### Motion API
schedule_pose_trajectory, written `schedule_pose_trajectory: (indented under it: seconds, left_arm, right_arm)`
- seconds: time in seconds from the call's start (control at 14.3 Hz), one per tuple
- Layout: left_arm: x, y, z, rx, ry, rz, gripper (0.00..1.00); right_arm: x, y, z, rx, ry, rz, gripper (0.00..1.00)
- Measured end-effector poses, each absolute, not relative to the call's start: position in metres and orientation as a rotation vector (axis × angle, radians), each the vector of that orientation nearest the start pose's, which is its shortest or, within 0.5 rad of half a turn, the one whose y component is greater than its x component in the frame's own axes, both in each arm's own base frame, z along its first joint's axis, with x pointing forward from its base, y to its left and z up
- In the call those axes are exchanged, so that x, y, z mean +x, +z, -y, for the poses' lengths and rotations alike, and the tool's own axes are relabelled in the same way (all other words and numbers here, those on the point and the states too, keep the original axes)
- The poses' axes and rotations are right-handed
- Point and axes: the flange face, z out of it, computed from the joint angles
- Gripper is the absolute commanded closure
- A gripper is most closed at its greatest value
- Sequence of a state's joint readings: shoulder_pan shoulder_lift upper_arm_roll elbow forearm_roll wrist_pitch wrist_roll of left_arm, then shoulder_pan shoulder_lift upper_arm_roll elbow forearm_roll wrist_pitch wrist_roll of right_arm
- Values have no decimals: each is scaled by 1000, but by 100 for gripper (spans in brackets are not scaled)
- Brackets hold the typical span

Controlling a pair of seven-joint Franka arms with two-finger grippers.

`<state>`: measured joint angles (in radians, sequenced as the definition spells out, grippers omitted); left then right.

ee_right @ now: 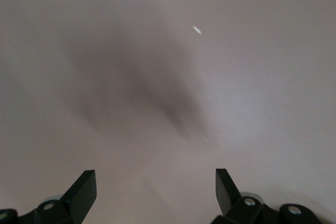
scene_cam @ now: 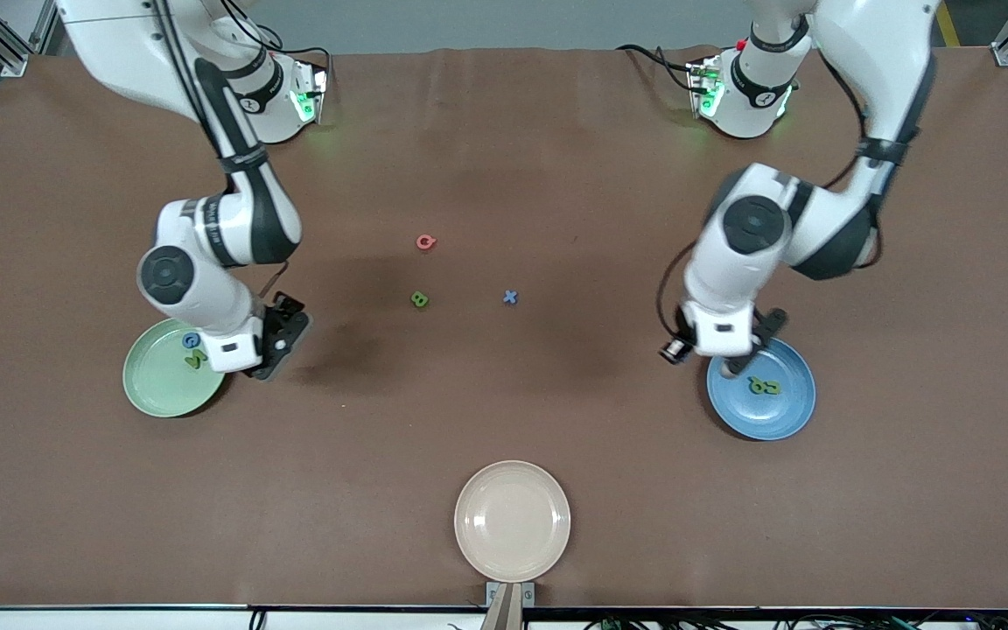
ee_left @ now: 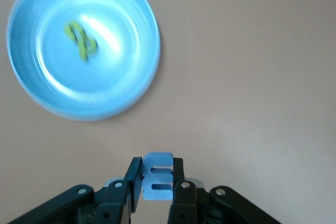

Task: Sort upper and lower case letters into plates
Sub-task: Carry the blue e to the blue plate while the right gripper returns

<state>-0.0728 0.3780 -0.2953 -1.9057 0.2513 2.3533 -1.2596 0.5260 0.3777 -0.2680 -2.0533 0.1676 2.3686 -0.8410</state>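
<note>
The green letter lies in the middle of the table near the red letter, and my right gripper will go to it next and close on the green letter's sides [scene_cam: 419, 299].
My left gripper [scene_cam: 736, 363] is over the table at the edge of the blue plate [scene_cam: 771, 427] and is shut on a blue letter E [ee_left: 157, 178]. In the left wrist view [ee_left: 157, 174] the blue plate [ee_left: 118, 85] holds two green letters [ee_left: 80, 39], also seen in the front view [scene_cam: 764, 385]. My right gripper [scene_cam: 269, 366] is open and empty beside the pale green plate [scene_cam: 154, 401], over bare table in its wrist view [ee_right: 155, 182]. That plate holds a blue letter [scene_cam: 191, 339] and a green letter [scene_cam: 196, 358]. A red letter [scene_cam: 426, 242], a green letter [scene_cam: 420, 299] and a blue x [scene_cam: 510, 297] lie mid-table.
A cream-beige plate [scene_cam: 513, 521] sits at the table edge nearest the front camera, with nothing in it. The brown table [scene_cam: 504, 411] stretches wide between the two coloured plates.
</note>
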Motion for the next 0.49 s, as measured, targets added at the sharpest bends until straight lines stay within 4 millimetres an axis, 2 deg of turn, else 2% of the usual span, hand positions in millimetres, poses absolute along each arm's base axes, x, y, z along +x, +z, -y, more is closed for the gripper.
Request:
schedule_pose_trajectory:
  seconds: [0.21, 0.35, 0.49]
  left_arm:
    - [623, 298, 149, -2959, -153, 1031, 99]
    - [633, 281, 113, -2975, -113, 955, 98]
    - [639, 262, 81, -2978, -70, 933, 95]
  right_arm:
    - [544, 251, -217, -2766, 75, 1421, 0]
    - [523, 249, -260, -2792, 86, 1380, 0]
    - [505, 247, -293, -2801, 79, 1374, 0]
